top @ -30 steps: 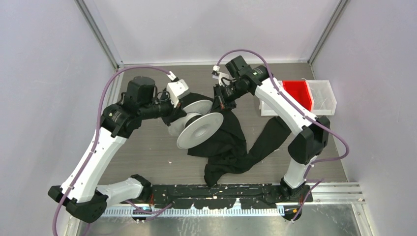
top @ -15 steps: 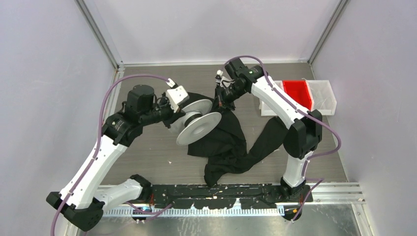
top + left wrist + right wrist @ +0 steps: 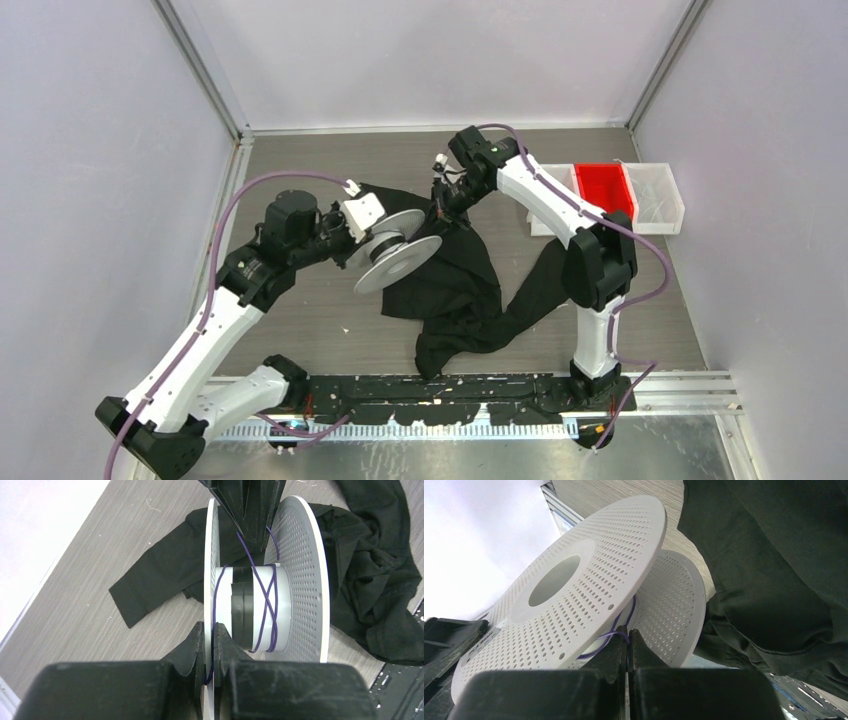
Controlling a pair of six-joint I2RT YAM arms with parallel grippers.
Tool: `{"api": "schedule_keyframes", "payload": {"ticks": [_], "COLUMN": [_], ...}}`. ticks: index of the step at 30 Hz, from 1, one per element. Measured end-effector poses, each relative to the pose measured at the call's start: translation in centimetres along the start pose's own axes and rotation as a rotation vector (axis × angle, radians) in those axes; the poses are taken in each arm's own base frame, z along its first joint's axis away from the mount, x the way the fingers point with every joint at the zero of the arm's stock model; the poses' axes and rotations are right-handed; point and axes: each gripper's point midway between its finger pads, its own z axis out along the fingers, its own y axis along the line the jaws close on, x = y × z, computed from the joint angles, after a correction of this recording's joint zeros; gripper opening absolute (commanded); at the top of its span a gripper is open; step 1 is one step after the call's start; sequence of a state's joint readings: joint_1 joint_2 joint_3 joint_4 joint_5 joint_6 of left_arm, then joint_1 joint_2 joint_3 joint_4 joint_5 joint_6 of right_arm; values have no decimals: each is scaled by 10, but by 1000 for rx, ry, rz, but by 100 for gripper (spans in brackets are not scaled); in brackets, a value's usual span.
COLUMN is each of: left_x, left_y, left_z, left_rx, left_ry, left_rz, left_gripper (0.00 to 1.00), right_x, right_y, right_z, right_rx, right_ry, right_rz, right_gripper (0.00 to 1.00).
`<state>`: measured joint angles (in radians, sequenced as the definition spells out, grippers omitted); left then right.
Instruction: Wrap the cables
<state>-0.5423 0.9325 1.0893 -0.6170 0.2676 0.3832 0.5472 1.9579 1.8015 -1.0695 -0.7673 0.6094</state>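
Note:
Next, I release the white spool with my left gripper on the bare table (image 3: 346,215) beside the black cloth's far end.
A white perforated spool (image 3: 400,262) is tilted above the table. My left gripper (image 3: 372,245) is shut on the rim of one flange; in the left wrist view (image 3: 210,650) a strand of the cable also runs between the jaws. The thin dark purple cable (image 3: 270,605) crosses several times around the white hub beside a black band. My right gripper (image 3: 440,203) reaches in between the flanges from the far side (image 3: 252,515). In the right wrist view (image 3: 628,636) it is shut on the cable (image 3: 611,637), just below the spool flange (image 3: 574,590).
A large black cloth (image 3: 460,290) lies crumpled under and to the right of the spool, also in the wrist views (image 3: 370,580) (image 3: 774,570). A red bin (image 3: 605,190) and a clear bin (image 3: 662,195) stand at the right edge. A black rail (image 3: 450,390) runs along the near edge.
The left arm has turned the spool so its flanges stand more upright and lowered it slightly. The right gripper has moved a little lower, staying at the spool.

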Motion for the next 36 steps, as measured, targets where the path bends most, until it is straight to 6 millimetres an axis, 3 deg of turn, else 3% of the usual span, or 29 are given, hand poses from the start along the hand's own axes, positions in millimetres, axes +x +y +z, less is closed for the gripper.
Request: {"api": "schedule_keyframes", "payload": {"ticks": [10,18,25,36], "left_x": [0,-5,-14,-14], "left_y": [4,5,7,12], "left_z": [0,-4,-8,-9], "left_rx": [-30,-37,-51,-80], "left_ry": [-34,-58,-95,-89], "left_rz": [53,59,68,69], "left_gripper": [0,0,0,0], "right_x": [-7,-13,-26,-40], "right_y": [2,-1,-13,-36], "right_z": [9,11,5,-19], "right_rx": [-36,-37,-14,-1], "right_ry": [36,34,-5,-48], "right_rz": [33,49,74,141], "right_gripper": [11,34,42,47]}}
